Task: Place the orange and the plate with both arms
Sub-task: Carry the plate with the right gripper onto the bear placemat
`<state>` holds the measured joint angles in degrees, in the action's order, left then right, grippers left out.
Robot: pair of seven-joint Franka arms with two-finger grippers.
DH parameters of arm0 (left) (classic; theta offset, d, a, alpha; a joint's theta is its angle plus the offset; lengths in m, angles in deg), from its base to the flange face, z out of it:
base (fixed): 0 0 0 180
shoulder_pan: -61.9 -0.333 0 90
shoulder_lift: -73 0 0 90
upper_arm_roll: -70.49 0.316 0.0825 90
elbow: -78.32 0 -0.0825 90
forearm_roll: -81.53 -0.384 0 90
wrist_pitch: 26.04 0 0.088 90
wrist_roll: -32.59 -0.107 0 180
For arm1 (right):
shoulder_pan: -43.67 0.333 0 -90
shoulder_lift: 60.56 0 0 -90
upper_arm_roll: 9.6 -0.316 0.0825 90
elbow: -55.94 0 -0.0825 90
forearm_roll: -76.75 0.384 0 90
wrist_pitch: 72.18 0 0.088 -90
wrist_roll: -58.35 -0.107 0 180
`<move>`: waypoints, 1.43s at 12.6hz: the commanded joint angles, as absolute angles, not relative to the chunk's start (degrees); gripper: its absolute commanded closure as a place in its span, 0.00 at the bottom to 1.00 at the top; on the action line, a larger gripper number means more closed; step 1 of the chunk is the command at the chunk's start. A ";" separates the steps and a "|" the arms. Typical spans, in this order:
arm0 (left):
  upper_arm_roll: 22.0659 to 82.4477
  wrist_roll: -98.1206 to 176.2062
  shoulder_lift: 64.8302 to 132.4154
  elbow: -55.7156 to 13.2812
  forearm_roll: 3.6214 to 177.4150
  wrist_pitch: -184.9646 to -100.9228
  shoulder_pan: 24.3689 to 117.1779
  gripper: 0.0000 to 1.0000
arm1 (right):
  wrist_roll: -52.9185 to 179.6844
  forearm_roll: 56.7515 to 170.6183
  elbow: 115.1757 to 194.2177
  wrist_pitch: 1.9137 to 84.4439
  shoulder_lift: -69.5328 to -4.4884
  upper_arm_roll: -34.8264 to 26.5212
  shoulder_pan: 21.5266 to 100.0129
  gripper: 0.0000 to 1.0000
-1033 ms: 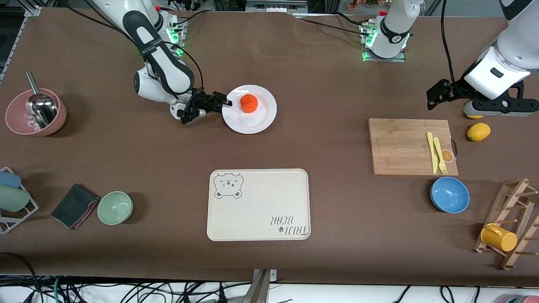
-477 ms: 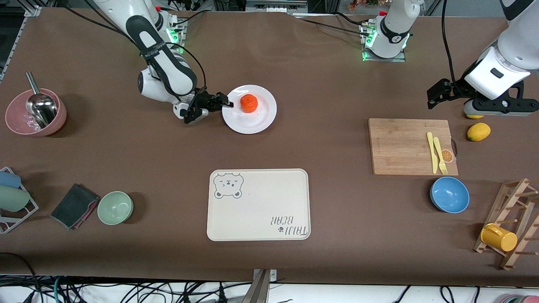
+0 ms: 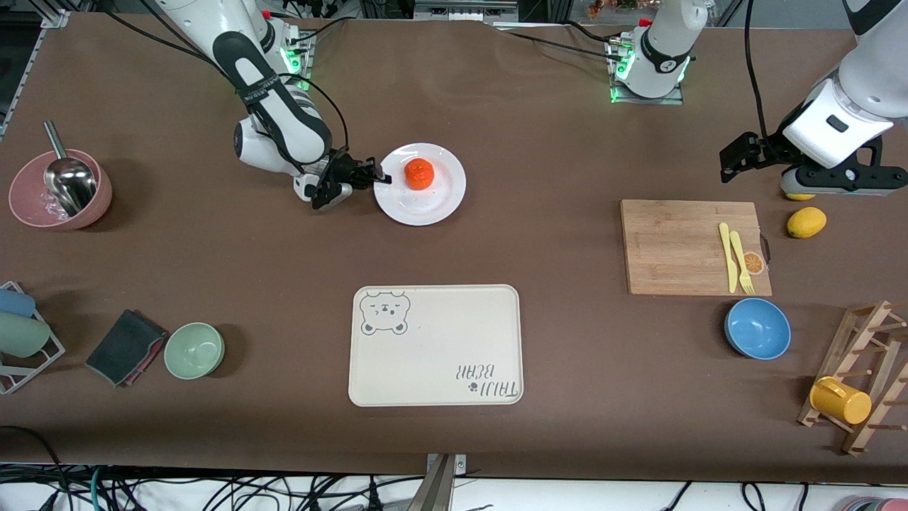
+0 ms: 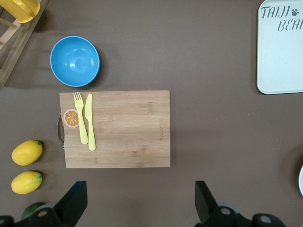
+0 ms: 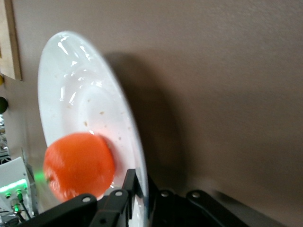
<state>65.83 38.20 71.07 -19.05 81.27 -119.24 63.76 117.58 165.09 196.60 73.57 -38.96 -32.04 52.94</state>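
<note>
The white plate with its orange will go down on the middle of the cream bear-printed tray (image 3: pixel 447 348) from my right gripper.
The white plate (image 3: pixel 425 202) lies on the brown table toward the right arm's end, with the orange (image 3: pixel 418 174) resting on it. My right gripper (image 3: pixel 381 177) is shut on the plate's rim at the edge toward the right arm's end. In the right wrist view the plate (image 5: pixel 80 104) fills only the left part of the frame, the orange (image 5: pixel 78 165) sits close to my right gripper (image 5: pixel 142 194), and one finger lies on top of the rim, the other beneath. My left gripper (image 4: pixel 140 205) hangs open and empty over bare table beside the wooden cutting board (image 4: pixel 118 127).
A cream bear-printed tray (image 3: pixel 435 345) lies nearer the front camera than the plate. The cutting board (image 3: pixel 695 247) carries a yellow fork and knife. A blue bowl (image 3: pixel 757 328), lemons (image 3: pixel 806 222), a green bowl (image 3: pixel 194 350), a pink bowl with a scoop (image 3: pixel 60 190) and a mug rack (image 3: pixel 858 376) stand around.
The right gripper's fingers closed onto the plate's rim and the right arm shifted slightly toward the plate. The left arm has stayed still.
</note>
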 commanded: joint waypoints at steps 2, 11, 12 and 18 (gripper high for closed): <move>66.01 36.99 71.42 -17.75 82.76 -117.98 63.57 0.00 | 119.09 166.14 196.04 74.60 -37.89 -32.63 52.72 1.00; 66.10 37.25 71.42 -17.66 82.84 -117.10 63.39 0.00 | 98.73 163.43 181.56 72.76 -35.26 -32.54 52.55 1.00; 66.10 37.34 71.42 -17.66 82.84 -117.10 63.39 0.00 | 95.47 161.15 178.14 72.67 -33.34 -32.63 52.55 1.00; 66.10 37.34 71.42 -17.66 82.84 -117.10 63.39 0.00 | 76.41 140.52 152.05 72.67 -17.17 -32.54 50.62 1.00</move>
